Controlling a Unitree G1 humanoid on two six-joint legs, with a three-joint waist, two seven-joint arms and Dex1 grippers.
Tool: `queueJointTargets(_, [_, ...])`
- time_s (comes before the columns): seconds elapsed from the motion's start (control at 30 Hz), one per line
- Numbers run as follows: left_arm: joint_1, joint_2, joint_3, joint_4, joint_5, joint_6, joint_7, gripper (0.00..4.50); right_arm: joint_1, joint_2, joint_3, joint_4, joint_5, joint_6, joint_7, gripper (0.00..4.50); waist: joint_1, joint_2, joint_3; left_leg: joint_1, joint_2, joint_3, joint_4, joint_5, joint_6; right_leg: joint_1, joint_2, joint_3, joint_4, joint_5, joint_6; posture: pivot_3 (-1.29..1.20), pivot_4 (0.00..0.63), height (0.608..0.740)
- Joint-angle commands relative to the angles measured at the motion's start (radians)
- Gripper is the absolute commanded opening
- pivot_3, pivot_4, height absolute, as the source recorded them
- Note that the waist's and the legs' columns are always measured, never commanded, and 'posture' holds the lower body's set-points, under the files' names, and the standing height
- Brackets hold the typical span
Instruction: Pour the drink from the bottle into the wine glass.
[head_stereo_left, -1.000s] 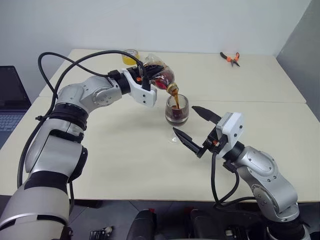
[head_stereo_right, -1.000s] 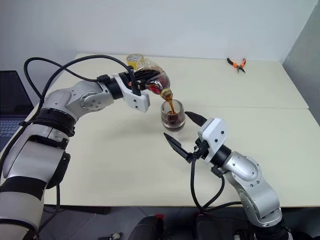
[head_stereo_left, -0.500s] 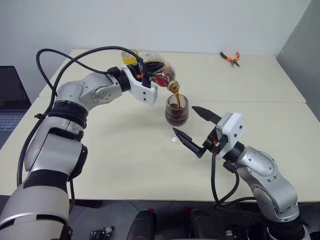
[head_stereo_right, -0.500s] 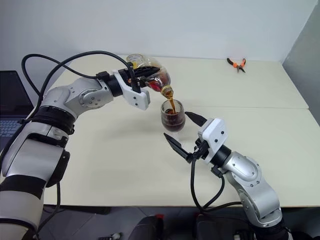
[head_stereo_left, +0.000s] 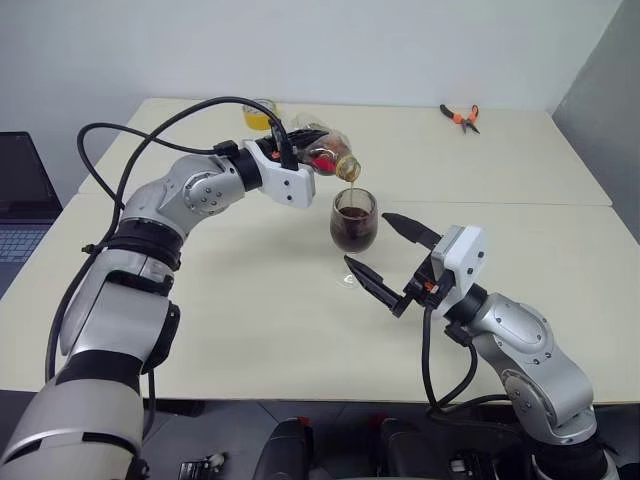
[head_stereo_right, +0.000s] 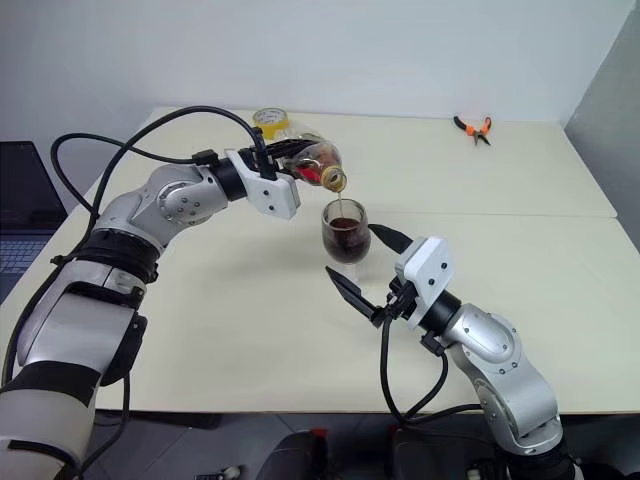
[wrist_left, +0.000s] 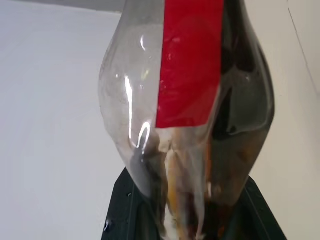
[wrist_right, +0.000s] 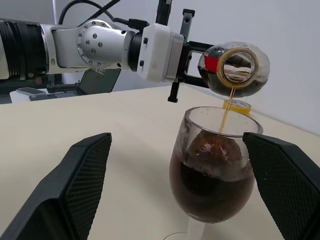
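The bottle, now almost level above the wine glass, will stand upright on the table (head_stereo_left: 240, 228) between the laptop and the wine glass, near the seam, when my left gripper lets go of it.
The clear bottle (head_stereo_left: 322, 152) with a red label (wrist_left: 189, 60) lies almost level in the air, and my left gripper (head_stereo_left: 298, 148) is shut on its body. Its open mouth (wrist_right: 239, 64) hangs just above the wine glass (head_stereo_left: 354, 222). A thin stream of brown drink (wrist_right: 227, 107) falls into the bowl, which is well over half full of dark liquid (wrist_right: 210, 185). The glass stands upright on the cream table (head_stereo_left: 250, 320). My right gripper (head_stereo_left: 366, 238) is open, one black finger on each side of the glass, touching nothing.
Behind the bottle, a small yellow object (head_stereo_left: 260, 114) sits on the table. Orange-handled pliers (head_stereo_left: 460, 116) lie at the far right. A laptop (head_stereo_left: 20, 200) stands off the table's left side. A seam (head_stereo_left: 500, 203) crosses the tabletop behind the glass.
The bottle has rolled back towards level and its mouth has risen slightly. The stream has thinned. The right gripper has not moved.
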Motion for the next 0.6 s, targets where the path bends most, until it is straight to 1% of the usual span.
queueJointTargets(0.03, [0.009, -0.009, 0.061, -0.062, -0.098, 0.032, -0.053, 0.66, -0.002, 0.003, -0.004, -0.029, 0.015, -0.019, 0.011, 4.5, 0.0, 0.0, 0.0, 0.0, 0.0, 0.0, 0.0, 0.0, 0.0, 0.0, 0.0, 0.0, 0.0, 0.0, 0.0, 0.0, 0.15, 0.74])
queueJointTargets(0.13, [0.03, -0.017, 0.081, -0.087, -0.138, 0.058, -0.091, 0.66, -0.003, 0.006, -0.005, -0.03, 0.017, -0.021, 0.014, 4.5, -0.001, 0.0, 0.0, 0.0, 0.0, 0.0, 0.0, 0.0, 0.0, 0.0, 0.0, 0.0, 0.0, 0.0, 0.0, 0.0, 0.15, 0.74])
queueJointTargets(0.23, [0.06, -0.032, 0.11, -0.107, -0.21, 0.106, -0.151, 0.66, -0.007, 0.006, -0.005, -0.035, 0.017, -0.021, 0.017, 4.5, -0.001, 0.0, 0.0, 0.0, 0.0, 0.0, 0.0, 0.0, 0.001, 0.0, 0.0, 0.0, 0.0, 0.0, 0.0, 0.0, 0.15, 0.74])
queueJointTargets(0.3, [0.1, -0.052, 0.153, -0.148, -0.31, 0.193, -0.213, 0.66, -0.012, 0.001, -0.012, -0.049, 0.026, -0.013, 0.023, 4.5, -0.002, 0.0, 0.0, 0.0, 0.0, 0.0, 0.0, -0.001, 0.001, 0.0, 0.0, 0.0, 0.0, 0.0, 0.0, 0.0, 0.15, 0.74])
queueJointTargets(0.4, [0.157, -0.06, 0.189, -0.225, -0.384, 0.285, -0.271, 0.66, -0.013, -0.011, -0.023, -0.068, 0.044, 0.002, 0.033, 4.5, -0.003, 0.0, 0.0, 0.0, 0.0, 0.0, 0.0, 0.0, 0.001, 0.0, 0.0, 0.001, 0.0, 0.0, 0.0, 0.0, 0.15, 0.74])
queueJointTargets(0.47, [0.189, -0.075, 0.222, -0.275, -0.434, 0.364, -0.285, 0.66, -0.011, -0.02, -0.028, -0.079, 0.06, 0.012, 0.037, 4.5, -0.004, 0.0, 0.0, 0.0, 0.001, -0.001, 0.0, 0.0, 0.001, 0.0, 0.0, 0.001, 0.0, 0.0, 0.0, 0.0, 0.15, 0.74])
queueJointTargets(0.53, [0.279, -0.106, 0.296, -0.355, -0.524, 0.523, -0.254, 0.65, -0.003, -0.051, -0.034, -0.116, 0.111, 0.072, 0.048, 4.5, -0.005, 0.0, 0.0, 0.0, 0.001, -0.001, 0.001, -0.001, 0.001, 0.0, 0.0, 0.001, 0.0, 0.0, 0.0, 0.0, 0.15, 0.74])
queueJointTargets(0.6, [0.358, -0.137, 0.36, -0.429, -0.586, 0.654, -0.21, 0.65, -0.004, -0.078, -0.039, -0.141, 0.145, 0.125, 0.048, 4.5, -0.008, 0.0, 0.0, 0.0, 0.001, -0.001, 0.001, -0.001, 0.001, 0.001, 0.0, 0.001, 0.001, 0.0, 0.0, 0.0, 0.15, 0.74])
